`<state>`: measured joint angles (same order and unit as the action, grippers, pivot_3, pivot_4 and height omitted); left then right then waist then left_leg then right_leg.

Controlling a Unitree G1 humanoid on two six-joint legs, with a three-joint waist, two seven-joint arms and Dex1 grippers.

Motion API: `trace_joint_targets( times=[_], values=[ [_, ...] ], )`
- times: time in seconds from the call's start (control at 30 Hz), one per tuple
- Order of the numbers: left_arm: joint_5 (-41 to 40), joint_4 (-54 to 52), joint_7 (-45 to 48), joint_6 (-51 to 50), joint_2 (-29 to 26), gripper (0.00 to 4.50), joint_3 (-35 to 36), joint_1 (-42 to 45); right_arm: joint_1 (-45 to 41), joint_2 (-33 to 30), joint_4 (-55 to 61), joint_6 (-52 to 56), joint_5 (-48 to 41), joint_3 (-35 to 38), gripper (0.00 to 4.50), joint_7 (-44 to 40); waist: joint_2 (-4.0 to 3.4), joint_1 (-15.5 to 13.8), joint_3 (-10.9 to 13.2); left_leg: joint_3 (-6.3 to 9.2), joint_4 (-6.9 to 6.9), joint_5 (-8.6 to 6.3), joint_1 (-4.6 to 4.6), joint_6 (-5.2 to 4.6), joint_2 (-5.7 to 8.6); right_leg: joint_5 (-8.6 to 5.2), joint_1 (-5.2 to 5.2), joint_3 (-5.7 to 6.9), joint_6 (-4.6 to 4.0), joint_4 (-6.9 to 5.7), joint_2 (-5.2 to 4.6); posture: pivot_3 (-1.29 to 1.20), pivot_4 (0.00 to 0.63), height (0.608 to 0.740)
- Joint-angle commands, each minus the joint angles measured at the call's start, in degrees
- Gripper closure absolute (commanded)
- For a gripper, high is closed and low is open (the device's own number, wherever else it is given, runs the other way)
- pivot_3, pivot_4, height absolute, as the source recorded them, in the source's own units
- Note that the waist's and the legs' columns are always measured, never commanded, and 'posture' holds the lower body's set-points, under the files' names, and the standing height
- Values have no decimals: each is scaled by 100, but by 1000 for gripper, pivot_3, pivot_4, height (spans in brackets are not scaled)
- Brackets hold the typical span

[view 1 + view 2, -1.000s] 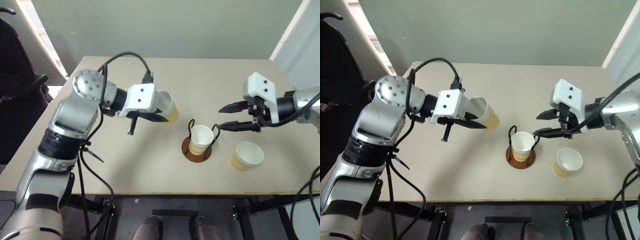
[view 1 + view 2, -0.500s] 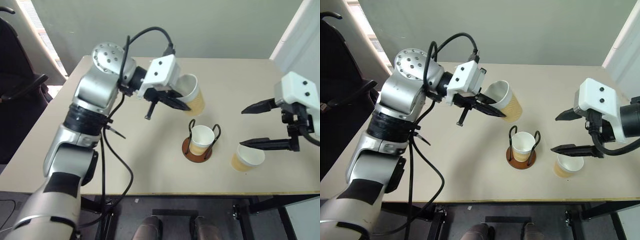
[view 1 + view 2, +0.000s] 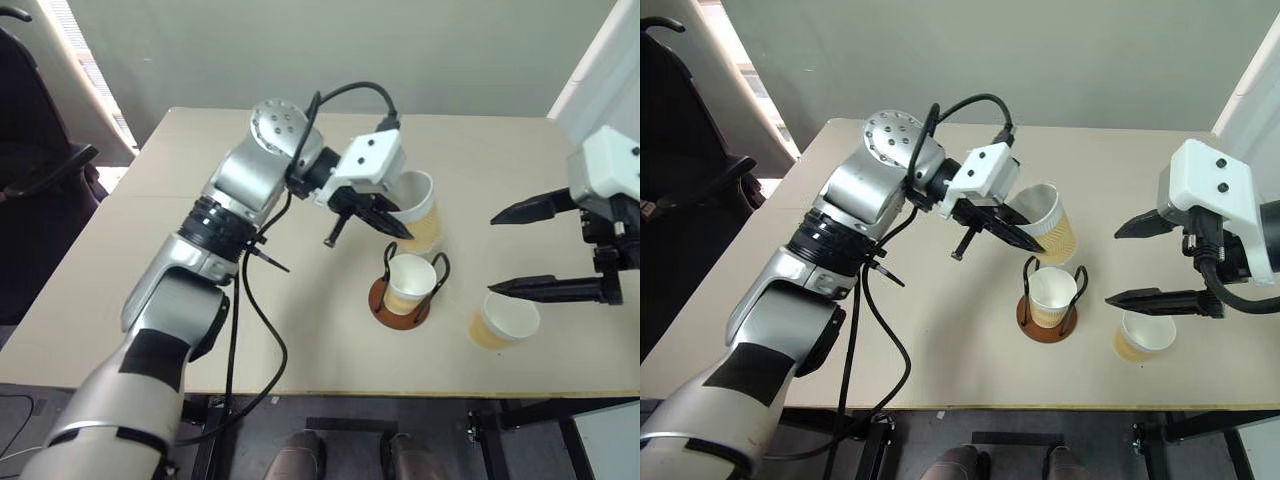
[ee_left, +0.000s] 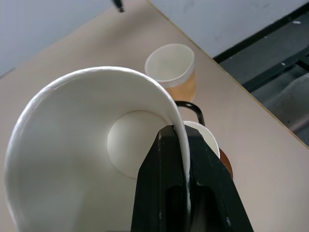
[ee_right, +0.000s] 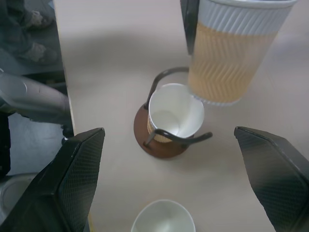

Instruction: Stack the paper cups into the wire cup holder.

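Observation:
My left gripper needs to release the paper cup that it holds, setting it inside the paper cup standing in the wire cup holder (image 3: 414, 271) (image 4: 200, 137).
My left gripper (image 3: 385, 215) is shut on the rim of a paper cup (image 3: 418, 212), held tilted in the air just behind and above the wire cup holder (image 3: 402, 297). One finger is inside the cup and one outside (image 4: 186, 179). The holder's reddish-brown base has black wire loops, and a second paper cup (image 3: 409, 279) stands upright in it. A third paper cup (image 3: 503, 319) stands on the table to the holder's right. My right gripper (image 3: 532, 250) hangs open above that third cup, its fingers (image 5: 72, 179) spread wide with nothing between them.
The beige table (image 3: 200, 260) has its front edge close below the holder and the loose cup. A black chair (image 3: 35, 180) stands off the table's left side. A cable (image 3: 245, 330) hangs from my left arm.
My left gripper has carried its cup to the right, from the table's middle left to just behind the holder. My right gripper has opened wide and drawn back to the right, above the loose cup.

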<state>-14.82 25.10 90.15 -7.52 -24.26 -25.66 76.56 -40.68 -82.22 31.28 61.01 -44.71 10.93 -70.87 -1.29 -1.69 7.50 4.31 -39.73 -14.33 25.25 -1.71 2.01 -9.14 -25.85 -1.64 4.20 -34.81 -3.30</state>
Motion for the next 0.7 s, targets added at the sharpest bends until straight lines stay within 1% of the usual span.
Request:
trace_joint_targets(
  times=[0.03,0.17,0.4,0.7],
  values=[
    [-112,-12,235,169,92,4500,-53,181,190,-236,-65,-166,73,444,38,-13,0,-5,0,-1,-4,-5,1,-3,0,-2,2,0,3,1,0,0,150,740],
    [-113,-42,235,255,174,4500,-222,124,473,-367,-83,-236,72,652,38,-13,0,-13,0,-3,-30,-22,3,-7,0,-6,6,-2,10,-2,0,0,150,740],
    [169,-121,235,667,146,4500,-641,-74,945,-533,-176,-431,247,997,38,-57,0,-17,0,-6,-37,-24,-11,-9,1,-6,22,-4,11,-7,0,0,150,740],
    [711,193,235,1135,373,4500,-735,-188,1182,-500,-75,-428,182,1249,38,-28,-1,-20,-1,-11,-41,-26,-15,-14,1,-7,26,-5,12,-9,0,0,150,740]
  ],
)
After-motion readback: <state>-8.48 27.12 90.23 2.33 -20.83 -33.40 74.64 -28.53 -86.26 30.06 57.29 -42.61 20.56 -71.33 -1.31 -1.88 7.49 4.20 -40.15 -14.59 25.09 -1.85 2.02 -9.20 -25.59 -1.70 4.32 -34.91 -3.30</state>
